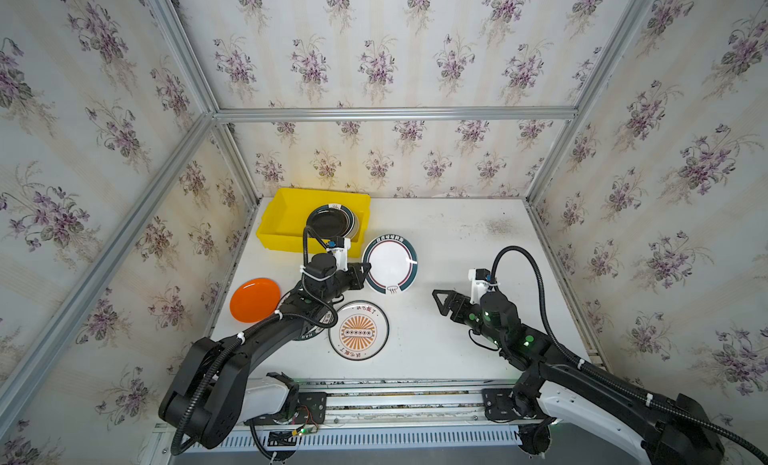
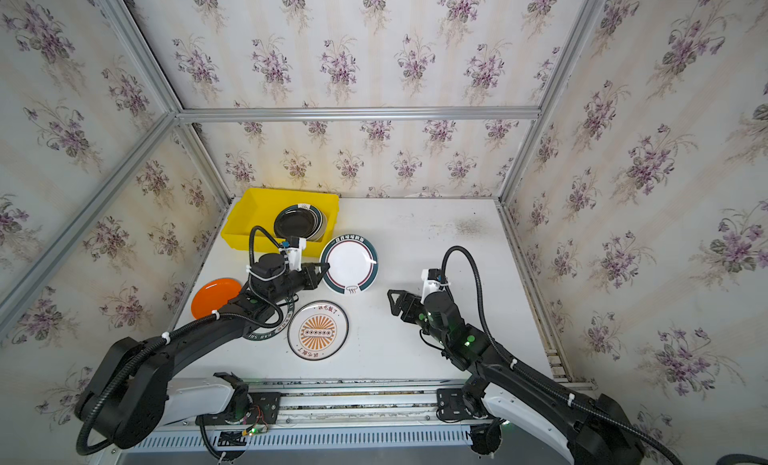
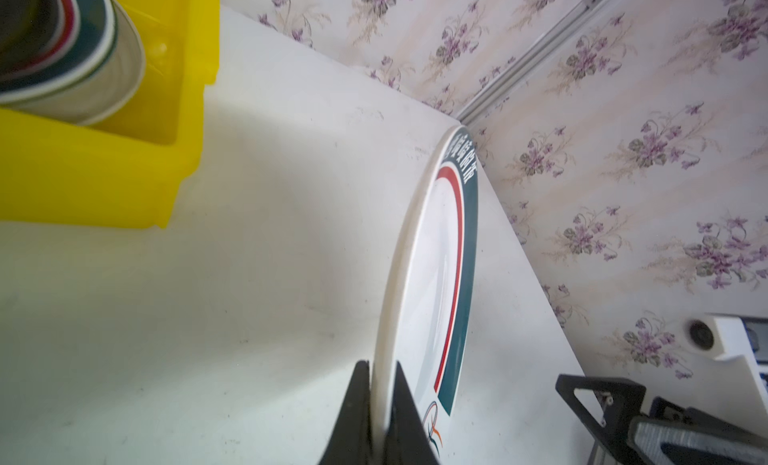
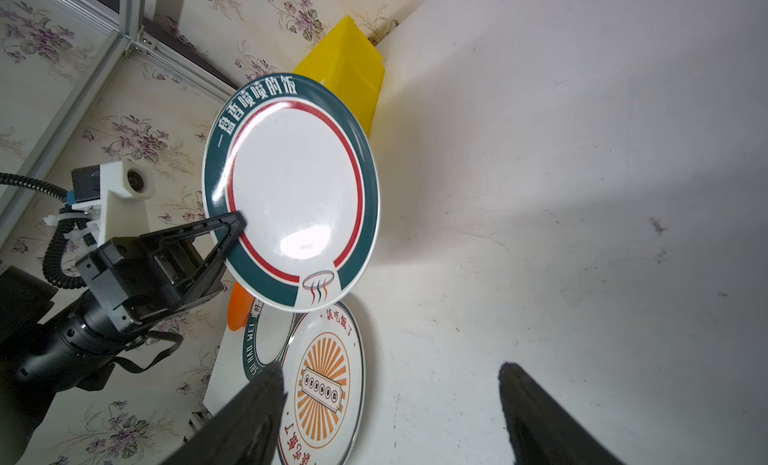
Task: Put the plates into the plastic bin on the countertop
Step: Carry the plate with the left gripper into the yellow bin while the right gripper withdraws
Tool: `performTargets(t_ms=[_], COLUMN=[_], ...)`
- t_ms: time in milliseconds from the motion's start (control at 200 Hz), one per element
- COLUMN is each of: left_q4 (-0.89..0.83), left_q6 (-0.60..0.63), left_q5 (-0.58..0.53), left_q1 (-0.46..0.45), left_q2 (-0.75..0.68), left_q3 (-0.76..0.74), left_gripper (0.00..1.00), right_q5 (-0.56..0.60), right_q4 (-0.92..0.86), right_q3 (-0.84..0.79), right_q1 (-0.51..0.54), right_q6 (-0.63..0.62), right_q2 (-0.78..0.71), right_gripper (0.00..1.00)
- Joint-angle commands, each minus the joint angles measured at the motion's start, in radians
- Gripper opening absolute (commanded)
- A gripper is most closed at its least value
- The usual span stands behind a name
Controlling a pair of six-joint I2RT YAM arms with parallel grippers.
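My left gripper needs to go to the black-topped stack of plates (image 1: 330, 222) (image 3: 22, 33) inside the yellow plastic bin. It will let go of the white plate there.
My left gripper (image 1: 368, 268) (image 3: 381, 365) is shut on the rim of a white plate with a dark green lettered rim (image 1: 390, 264) (image 3: 432, 276) (image 4: 295, 193). It holds the plate tilted above the countertop (image 1: 457, 242), just right of the yellow plastic bin (image 1: 280, 218) (image 2: 247, 213). A stack of plates topped by a black one (image 1: 330, 224) (image 2: 297, 224) sits in the bin's right half. An orange-sunburst plate (image 1: 358, 331) (image 4: 322, 384) lies near the front. My right gripper (image 1: 438, 301) (image 4: 390, 375) hovers open and empty, right of the sunburst plate.
An orange plate (image 1: 254, 299) lies at the countertop's left edge. Another green-rimmed plate (image 2: 270, 334) lies mostly hidden under my left arm, beside the sunburst plate. Wallpapered walls and aluminium rails enclose the back and both sides.
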Motion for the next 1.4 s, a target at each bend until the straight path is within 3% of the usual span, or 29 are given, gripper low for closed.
performTargets(t_ms=[0,280,585,770,1399], left_q4=[-0.004,-0.093,-0.103,-0.060,-0.292], left_q6=[-0.001,0.037,0.029,0.022,0.132], left_q5=[-0.026,-0.099,-0.145,-0.186,-0.316], left_q1=[0.037,0.150,0.262,0.279,0.376], left_q2=[-0.001,0.027,0.085,0.152,0.392], left_q3=[0.058,0.195,0.264,0.321,0.596], left_gripper=[0.05,0.05,0.06,0.06,0.10], right_q5=[-0.004,-0.066,-0.061,-0.094,-0.044], right_q4=[-0.033,-0.114,-0.108,-0.132,-0.258], right_q3=[0.049,0.114,0.064,0.066,0.052], right_q1=[0.000,0.000,-0.001,-0.002,-0.002], right_q6=[-0.076,-0.170,-0.166,-0.191,-0.213], right_q2=[0.024,0.054,0.004,-0.024,-0.153], right_gripper=[0.83,0.85,0.85,0.87,0.88])
